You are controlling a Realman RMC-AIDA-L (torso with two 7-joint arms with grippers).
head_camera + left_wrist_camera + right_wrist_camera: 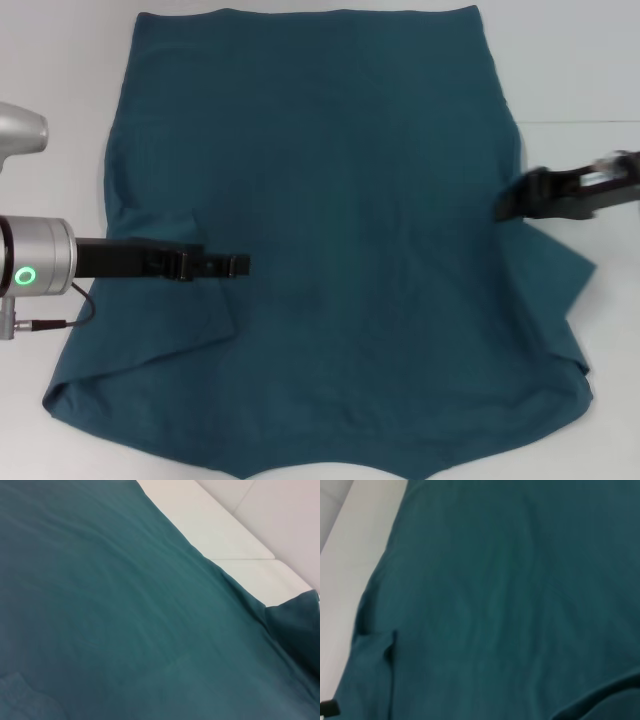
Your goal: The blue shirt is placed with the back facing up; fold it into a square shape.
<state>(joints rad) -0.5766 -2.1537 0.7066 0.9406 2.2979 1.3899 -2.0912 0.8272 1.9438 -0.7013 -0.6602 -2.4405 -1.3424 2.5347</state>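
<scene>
Next, I release the sleeve's end with my right gripper on the shirt's back [450,232], opposite the inward-folded sleeve. That sleeve's end still sticks out to the side.
The blue shirt [350,250] lies spread flat on the white table [60,100], plain side up, collar end toward me. Its left sleeve [150,320] is folded inward over the body. Its right sleeve [560,290] sticks out to the side. My left gripper [240,265] reaches in over the folded left sleeve, low above the cloth. My right gripper [503,207] is at the shirt's right edge, holding the end of the right sleeve. The left wrist view shows the shirt [125,620] and its far edge; the right wrist view is filled by the shirt [510,595].
Bare white table shows on both sides of the shirt [580,80] and in the left wrist view [225,525] and right wrist view [345,555]. The shirt's near edge ends just inside the front edge of view.
</scene>
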